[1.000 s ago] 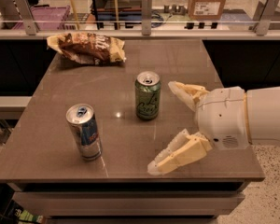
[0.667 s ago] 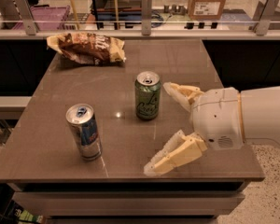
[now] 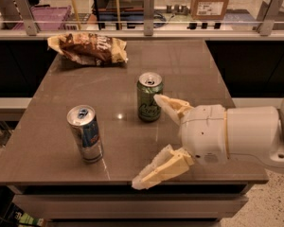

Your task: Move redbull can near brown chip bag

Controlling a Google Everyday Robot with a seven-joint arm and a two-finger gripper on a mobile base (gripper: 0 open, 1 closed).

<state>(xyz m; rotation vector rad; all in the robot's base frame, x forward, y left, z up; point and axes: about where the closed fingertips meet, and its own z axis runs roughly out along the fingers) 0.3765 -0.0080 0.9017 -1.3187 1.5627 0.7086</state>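
Next, I grip the redbull can around the middle of its body (image 3: pixel 86 137), leaving the green can standing.
The redbull can (image 3: pixel 85 133) stands upright on the brown table (image 3: pixel 189 74), near its front left. The brown chip bag (image 3: pixel 88 48) lies at the table's far left corner, well apart from the can. My gripper (image 3: pixel 150 140) is at the front right of the table, open and empty, with one cream finger (image 3: pixel 170 107) beside the green can and the other (image 3: pixel 162 168) near the front edge. It is to the right of the redbull can and not touching it.
A wider green can (image 3: pixel 149 97) stands upright mid-table, right next to my upper finger. A railing with metal posts (image 3: pixel 148 7) runs behind the table. A cardboard box (image 3: pixel 209 0) sits beyond it.
My gripper has moved left across the table's front, toward the redbull can. Both cans and the bag have not moved.
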